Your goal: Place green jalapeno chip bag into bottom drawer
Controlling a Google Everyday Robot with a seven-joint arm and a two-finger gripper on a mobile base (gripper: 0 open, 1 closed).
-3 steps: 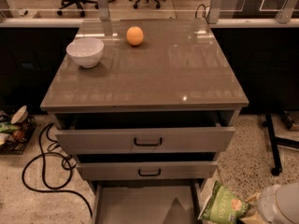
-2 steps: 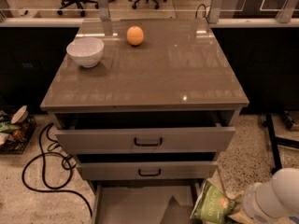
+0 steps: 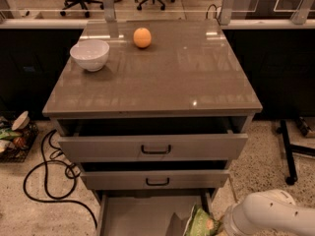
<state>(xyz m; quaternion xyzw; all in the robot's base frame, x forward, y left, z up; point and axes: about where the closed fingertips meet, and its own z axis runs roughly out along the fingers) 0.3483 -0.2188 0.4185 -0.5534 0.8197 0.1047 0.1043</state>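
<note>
My gripper is going to release the green jalapeno chip bag on the bottom drawer's grey bottom [image 3: 171, 228], at a spot between its middle and the white arm. The bag is now over the open drawer.
The green jalapeno chip bag [image 3: 201, 224] is at the bottom edge of the camera view, over the right side of the open bottom drawer [image 3: 133, 215], whose flat grey floor shows. The white arm [image 3: 268, 215] reaches in from the lower right. My gripper [image 3: 220, 226] is at the bag's right side, mostly hidden behind the bag and the arm.
Two upper grey drawers [image 3: 152, 146] with black handles stand partly open above. A white bowl [image 3: 90, 54] and an orange [image 3: 142, 37] sit on the cabinet top [image 3: 162, 73]. A black cable [image 3: 44, 181] loops on the floor at left, and a black stand leg [image 3: 288, 151] is at right.
The arm has moved left, carrying the chip bag from beside the drawer's right wall to over its right side.
</note>
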